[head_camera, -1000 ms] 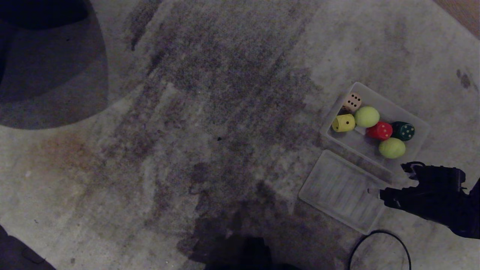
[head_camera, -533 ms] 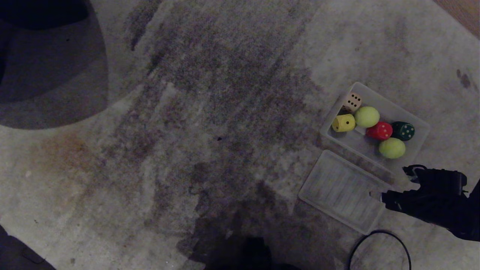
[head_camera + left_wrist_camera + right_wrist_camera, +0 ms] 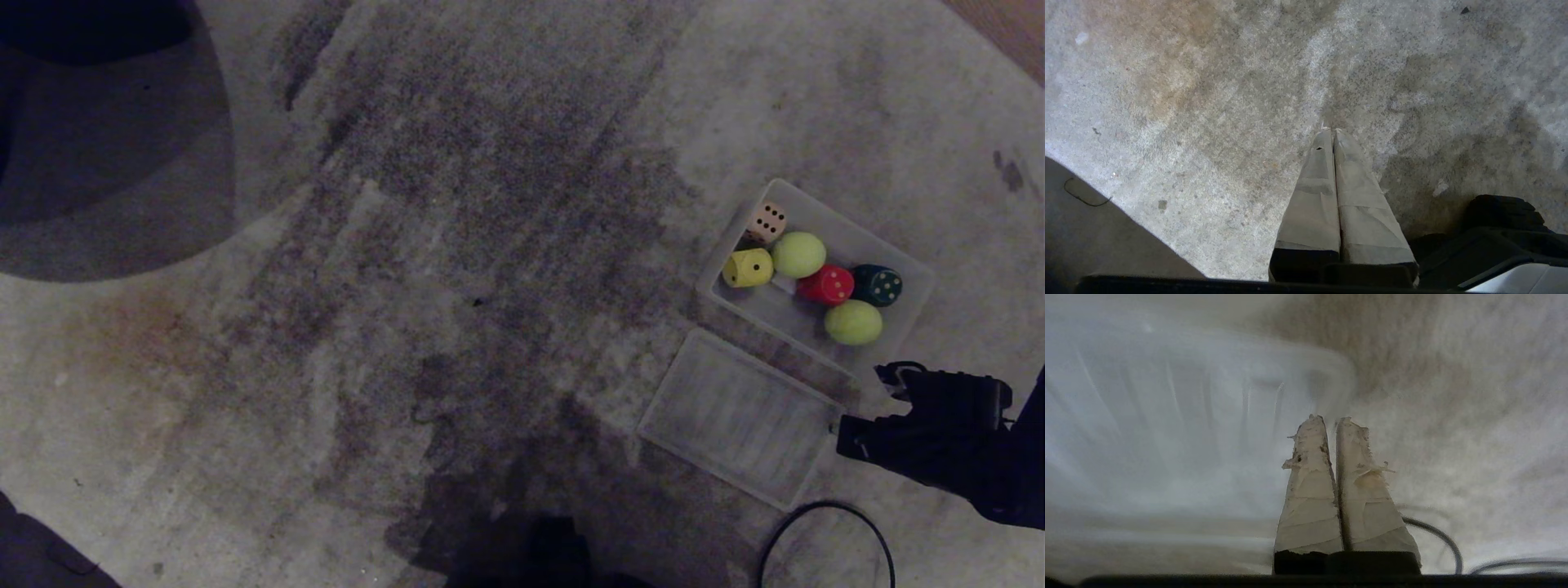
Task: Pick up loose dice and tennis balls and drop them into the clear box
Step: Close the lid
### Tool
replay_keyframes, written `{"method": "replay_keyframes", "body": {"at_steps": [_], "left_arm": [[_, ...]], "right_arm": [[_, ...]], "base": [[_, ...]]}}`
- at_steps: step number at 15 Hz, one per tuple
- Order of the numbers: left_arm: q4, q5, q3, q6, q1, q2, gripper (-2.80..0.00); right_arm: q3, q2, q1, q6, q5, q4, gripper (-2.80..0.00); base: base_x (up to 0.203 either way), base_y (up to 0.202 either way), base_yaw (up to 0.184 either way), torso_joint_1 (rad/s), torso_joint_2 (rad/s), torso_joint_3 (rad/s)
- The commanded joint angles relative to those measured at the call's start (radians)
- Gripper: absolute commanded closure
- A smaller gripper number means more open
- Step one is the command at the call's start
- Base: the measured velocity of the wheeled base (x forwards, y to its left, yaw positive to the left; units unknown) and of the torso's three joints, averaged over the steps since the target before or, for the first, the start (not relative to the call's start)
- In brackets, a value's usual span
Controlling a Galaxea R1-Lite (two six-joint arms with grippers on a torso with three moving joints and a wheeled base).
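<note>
Only my right fingers' ends meet the lid's rim, so I will open and take the corner (image 3: 839,406) beside the clear box deeper before lifting the lid.
The clear box (image 3: 921,304) sits on the carpet at the right. Inside it lie the dice, beige (image 3: 767,220), yellow (image 3: 748,268), red (image 3: 826,285) and dark green (image 3: 878,284), and two tennis balls (image 3: 798,254) (image 3: 853,322). No loose die or ball shows on the carpet. My right gripper (image 3: 841,426) (image 3: 1331,420) is shut at the right corner of the flat ribbed lid (image 3: 735,416) (image 3: 1167,416). I cannot tell whether the lid's rim is pinched between the tips. My left gripper (image 3: 1332,131) hangs shut and empty over bare carpet.
A black cable (image 3: 824,531) loops on the carpet just in front of the lid. A dark rounded object (image 3: 98,163) fills the far left corner. Stained grey carpet (image 3: 457,286) covers the middle and left.
My right gripper has gone from open to shut and drawn back slightly to the right. The lid has shifted a little to the left. The box and its contents have not moved.
</note>
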Motion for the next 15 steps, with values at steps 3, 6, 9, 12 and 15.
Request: {"method": "replay_keyframes", "body": {"at_steps": [3,6,9,12,15], "left_arm": [[-0.001,0.001,0.002,-0.001,0.0,0.001,0.0],[-0.001,0.001,0.002,-0.001,0.0,0.001,0.0],[0.0,0.001,0.002,-0.001,0.0,0.001,0.0],[-0.001,0.001,0.002,-0.001,0.0,0.001,0.0],[0.0,0.001,0.002,-0.001,0.0,0.001,0.0]], "right_arm": [[-0.063,0.008,0.022,0.069,0.002,-0.053,0.0],[-0.072,-0.01,0.027,0.088,0.003,-0.053,0.0],[-0.088,-0.013,0.03,0.086,0.003,-0.053,0.0],[-0.085,-0.023,0.03,0.085,0.006,-0.052,-2.8],[-0.087,-0.026,0.03,0.09,0.052,-0.077,-2.8]], "base": [[0.0,0.0,0.0,0.0,0.0,0.0],[0.0,0.0,0.0,0.0,0.0,0.0],[0.0,0.0,0.0,0.0,0.0,0.0],[0.0,0.0,0.0,0.0,0.0,0.0],[0.0,0.0,0.0,0.0,0.0,0.0]]}}
